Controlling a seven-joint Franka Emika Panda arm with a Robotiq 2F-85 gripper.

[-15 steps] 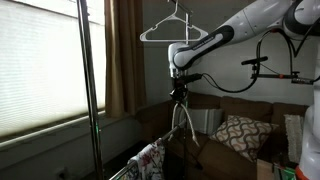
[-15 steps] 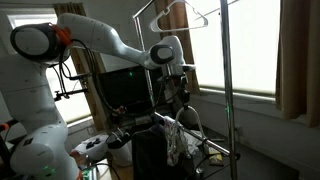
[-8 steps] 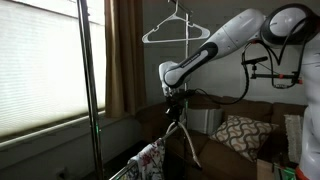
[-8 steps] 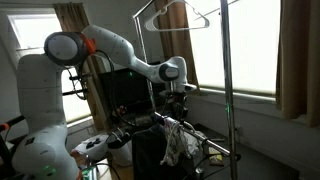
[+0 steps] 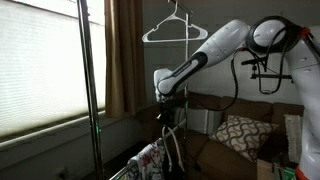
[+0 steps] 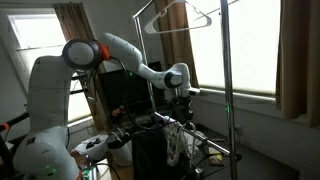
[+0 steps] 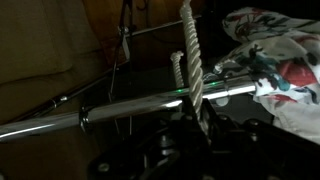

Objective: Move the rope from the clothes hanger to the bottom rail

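Observation:
Next, I let go of the pale twisted rope over the shiny bottom rail [image 5: 171,136] [image 7: 197,97] next to the floral cloth.
A pale twisted rope [image 7: 189,55] is pinched in my gripper [image 7: 196,128] and crosses a shiny metal rail [image 7: 130,108] in the wrist view. In both exterior views my gripper [image 5: 165,100] [image 6: 183,98] is shut on the rope's top, and the rope [image 5: 173,135] hangs down toward the low part of the rack. The white clothes hanger [image 5: 180,28] [image 6: 187,14] hangs bare from the top rail, well above the gripper. The jaws are dark and partly hidden in the wrist view.
A floral cloth [image 5: 150,160] [image 6: 178,140] [image 7: 282,70] is draped on the low rail beside the rope. The rack's upright pole [image 5: 88,80] [image 6: 226,90] stands nearby. A sofa with a patterned cushion [image 5: 238,135] is behind.
My arm has carried the rope down and sideways, away from the hanger, toward the low rail and the floral cloth. The hanger has stayed in place.

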